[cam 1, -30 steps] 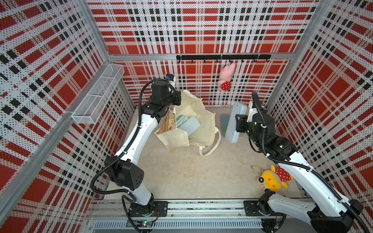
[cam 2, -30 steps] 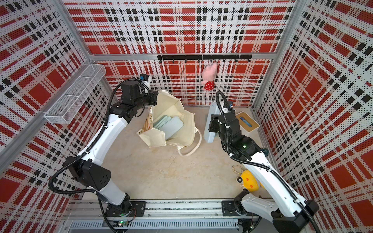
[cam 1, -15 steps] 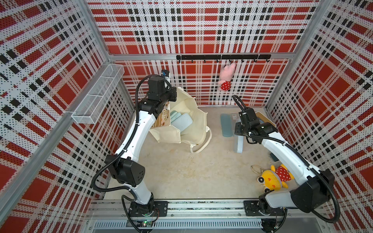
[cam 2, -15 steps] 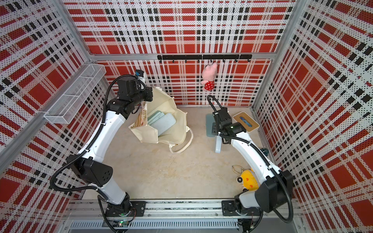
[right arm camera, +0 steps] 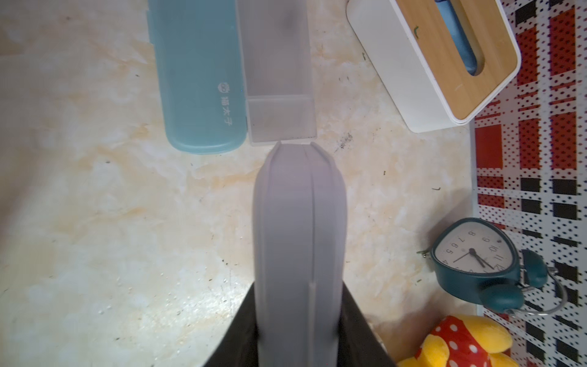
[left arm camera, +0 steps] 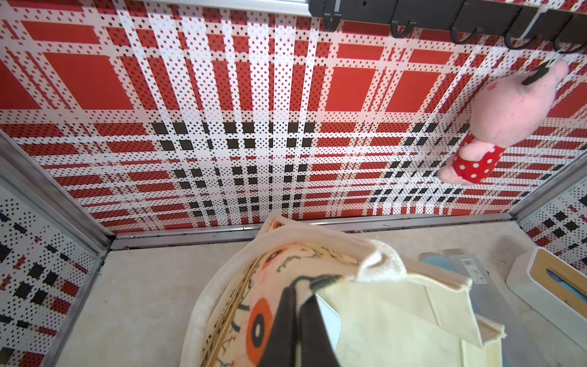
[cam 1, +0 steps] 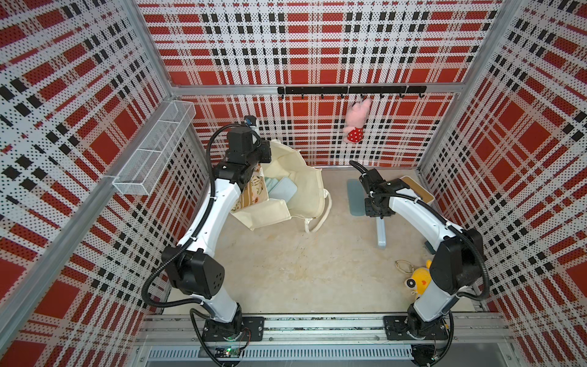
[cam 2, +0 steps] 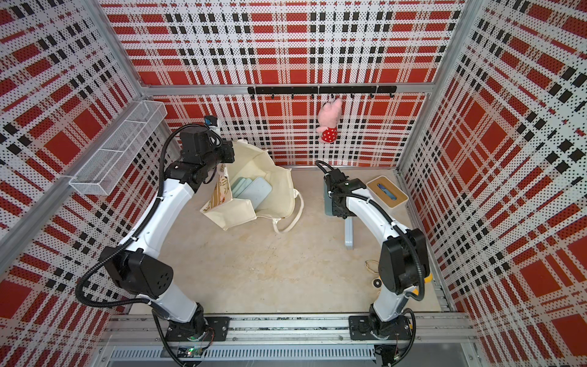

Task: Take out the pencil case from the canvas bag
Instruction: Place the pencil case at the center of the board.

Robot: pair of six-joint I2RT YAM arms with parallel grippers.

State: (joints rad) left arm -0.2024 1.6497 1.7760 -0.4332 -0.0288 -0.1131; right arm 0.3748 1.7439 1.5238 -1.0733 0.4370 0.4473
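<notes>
The pencil case, now held low over the table, will be set down by my right gripper on the table [cam 1: 381, 240] [right arm camera: 299, 235] in front of the translucent grey box.
The cream canvas bag [cam 1: 305, 187] [cam 2: 279, 187] stands open at the back left, with pale blue cases [cam 1: 282, 193] still inside. My left gripper [cam 1: 263, 155] [left arm camera: 298, 286] is shut on the bag's rim [left arm camera: 330, 279] beside a white handle. My right gripper [cam 1: 379, 219] [right arm camera: 298, 317] is shut on a long grey pencil case [cam 1: 381, 233] [cam 2: 348, 233] [right arm camera: 298, 238], held low over the table to the right of the bag. I cannot tell whether it touches the table. A teal case [cam 1: 354, 197] [right arm camera: 200, 76] and a translucent grey box [right arm camera: 276, 70] lie just beyond its far end.
A white box with a wooden lid [cam 1: 416, 190] [right arm camera: 438, 60] stands at the back right. A teal alarm clock [right arm camera: 476, 257] and a yellow plush [cam 1: 419, 279] lie by the right wall. A pink plush [cam 1: 355, 122] hangs from the hook rail. A wire basket [cam 1: 152, 146] is on the left wall.
My right arm has carried the grey pencil case from high beside the bag down to just over the table on the right. My left gripper has drawn the bag slightly to the left.
</notes>
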